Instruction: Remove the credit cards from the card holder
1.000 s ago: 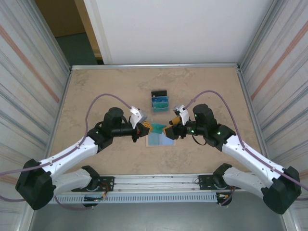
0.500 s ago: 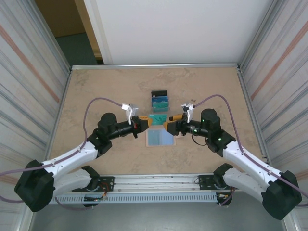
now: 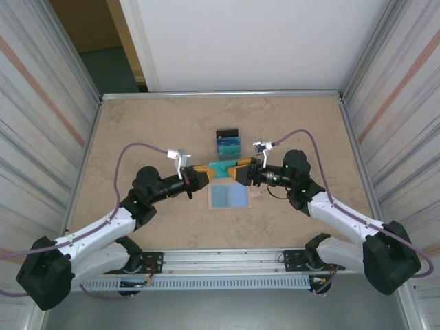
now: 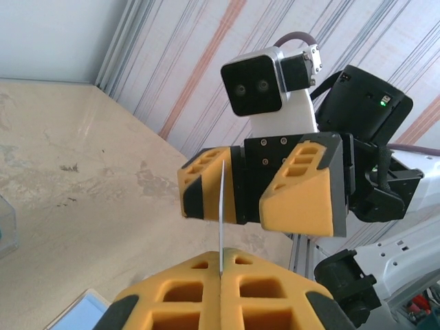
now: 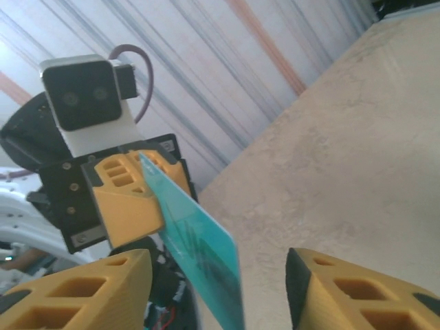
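Observation:
The robot's left gripper holds the teal credit card level, so next the right gripper takes the card's loose end (image 5: 225,292) while the left gripper regrips the card from above.
A teal credit card (image 3: 221,169) hangs in the air above the table, and my left gripper (image 3: 202,172) is shut on one end of it. The left wrist view has the card (image 4: 222,206) edge-on, rising out of the closed left gripper (image 4: 221,258). My right gripper (image 3: 240,172) faces it, open, with a finger on each side of the card's free end (image 5: 203,258) and a gap on the right side. The card holder (image 3: 229,197) lies open on the table just below, pale blue lining up.
A clear box of blue-green cards (image 3: 229,147) with a black card (image 3: 227,133) stands just beyond the grippers. Metal rails (image 3: 220,94) edge the table, with striped walls at both sides. A corner of the card holder (image 4: 81,311) appears below the left gripper.
My left gripper has carried the teal card a little farther from the arm bases. The right gripper's jaws have narrowed around the card's free end.

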